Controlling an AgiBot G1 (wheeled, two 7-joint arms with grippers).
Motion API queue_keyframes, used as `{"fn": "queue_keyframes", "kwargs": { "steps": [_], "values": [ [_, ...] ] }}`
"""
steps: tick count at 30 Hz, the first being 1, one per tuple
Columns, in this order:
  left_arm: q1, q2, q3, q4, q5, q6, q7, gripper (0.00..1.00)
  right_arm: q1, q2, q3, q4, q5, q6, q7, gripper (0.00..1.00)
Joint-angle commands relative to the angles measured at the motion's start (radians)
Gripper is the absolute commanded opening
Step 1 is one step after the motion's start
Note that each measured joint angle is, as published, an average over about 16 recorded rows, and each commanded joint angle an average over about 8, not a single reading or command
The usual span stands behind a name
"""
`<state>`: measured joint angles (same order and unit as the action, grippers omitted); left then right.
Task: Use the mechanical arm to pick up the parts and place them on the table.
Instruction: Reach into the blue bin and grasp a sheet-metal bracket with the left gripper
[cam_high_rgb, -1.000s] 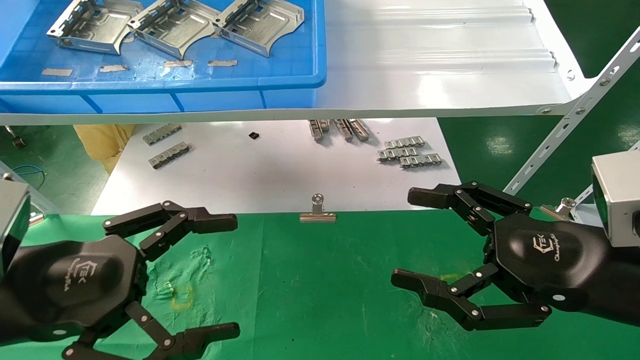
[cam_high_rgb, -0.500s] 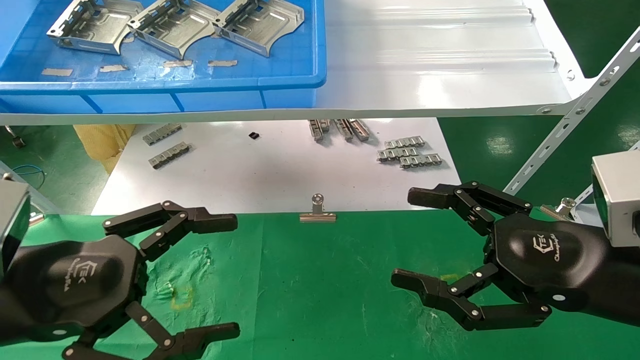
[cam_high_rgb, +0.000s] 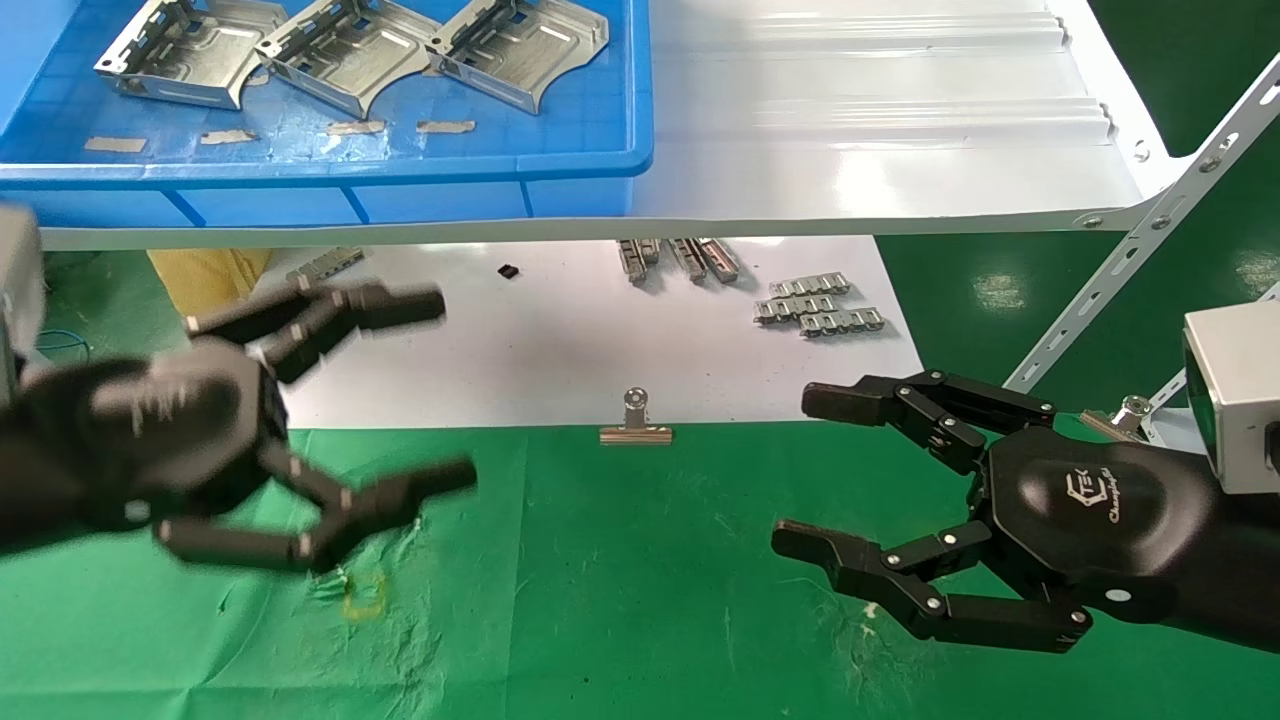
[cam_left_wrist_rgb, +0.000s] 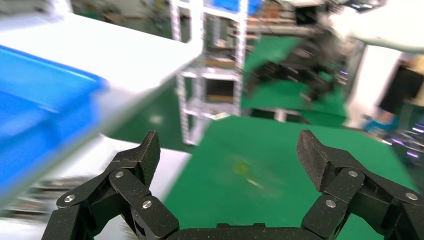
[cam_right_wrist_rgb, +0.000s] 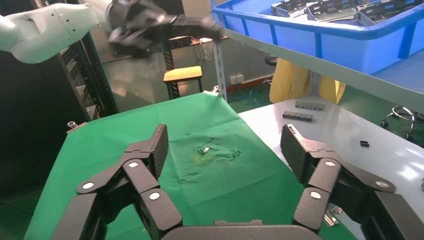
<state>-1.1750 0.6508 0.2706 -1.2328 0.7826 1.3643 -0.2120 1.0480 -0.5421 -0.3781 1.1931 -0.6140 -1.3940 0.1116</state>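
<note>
I will close my left gripper on the narrow folded edge (cam_high_rgb: 307, 25) of the middle silver part, which sits between its two neighbours in the blue bin.
Three shiny silver parts (cam_high_rgb: 345, 48) lie side by side in a blue bin (cam_high_rgb: 330, 165) on the glossy white shelf; they also show in the right wrist view (cam_right_wrist_rgb: 332, 10). My left gripper (cam_high_rgb: 440, 390) is open and empty, raised above the near left of the green table (cam_high_rgb: 620, 580), well short of the bin. In its wrist view the gripper (cam_left_wrist_rgb: 227, 150) has nothing between its fingers. My right gripper (cam_high_rgb: 810, 470) is open and empty, low over the table's right side; it also shows in the right wrist view (cam_right_wrist_rgb: 222, 142).
A white sheet (cam_high_rgb: 560, 340) beyond the table carries small grey notched strips (cam_high_rgb: 820, 310) and a silver binder clip (cam_high_rgb: 635, 425) at the cloth's edge. The white shelf (cam_high_rgb: 880, 140) overhangs it. A slanted metal strut (cam_high_rgb: 1140, 240) stands at the right. Yellow marks (cam_high_rgb: 362, 597) dot the cloth.
My left gripper has risen and moved away from me toward the shelf, still open. My right gripper has stayed in place, its fingers closing slightly.
</note>
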Motion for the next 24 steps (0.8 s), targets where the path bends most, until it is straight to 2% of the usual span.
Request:
{"fn": "queue_keyframes", "kwargs": {
  "steps": [1,14,24],
  "values": [
    [-0.022,0.008,-0.007,0.008,0.003,-0.027,-0.003,1.0,0.0,0.0,0.0,0.0,0.0,0.0,0.0,0.0],
    [-0.255,0.148,0.063,0.228,0.212,-0.26,-0.024,1.0,0.0,0.0,0.0,0.0,0.0,0.0,0.0,0.0],
    [-0.49,0.233,0.139,0.498,0.373,-0.308,-0.002,1.0,0.0,0.0,0.0,0.0,0.0,0.0,0.0,0.0]
  ]
}}
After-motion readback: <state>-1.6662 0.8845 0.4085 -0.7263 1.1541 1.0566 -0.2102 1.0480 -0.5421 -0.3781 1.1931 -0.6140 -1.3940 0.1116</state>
